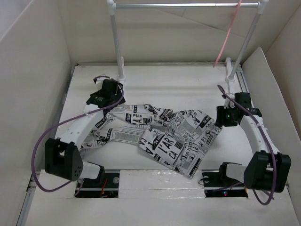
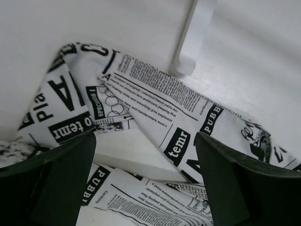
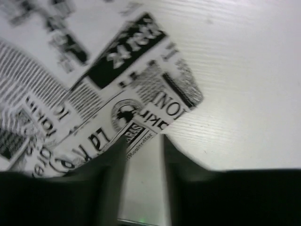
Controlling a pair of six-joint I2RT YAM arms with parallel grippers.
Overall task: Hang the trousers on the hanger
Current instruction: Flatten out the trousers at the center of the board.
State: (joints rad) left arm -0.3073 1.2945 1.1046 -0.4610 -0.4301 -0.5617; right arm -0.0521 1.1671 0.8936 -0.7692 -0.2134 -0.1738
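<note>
The robot's left gripper should close on the folded-over end [image 1: 106, 121] [image 2: 95, 125] of the trousers' leg nearer the rack, because that fold should be opened out.
The trousers [image 1: 164, 134], white with black newspaper print, lie spread and crumpled on the white table between both arms. The pale pink hanger [image 1: 228, 35] hangs from the silver bar at the back right, away from both grippers. My left gripper [image 1: 104, 96] hovers over the trousers' left end with its jaws wide open and empty; the printed cloth [image 2: 155, 108] lies folded below and between its fingers [image 2: 61, 179]. My right gripper [image 1: 221, 117] is at the trousers' right edge. Its jaws stand a narrow gap apart over bare table, its fingertips [image 3: 115, 150] at the cloth's edge [image 3: 141, 108].
A rack with white posts [image 1: 115, 37] and a silver bar [image 1: 186, 5] stands at the back; one post's foot shows in the left wrist view [image 2: 184, 66]. White walls [image 1: 28, 70] enclose the table on the left, right and back.
</note>
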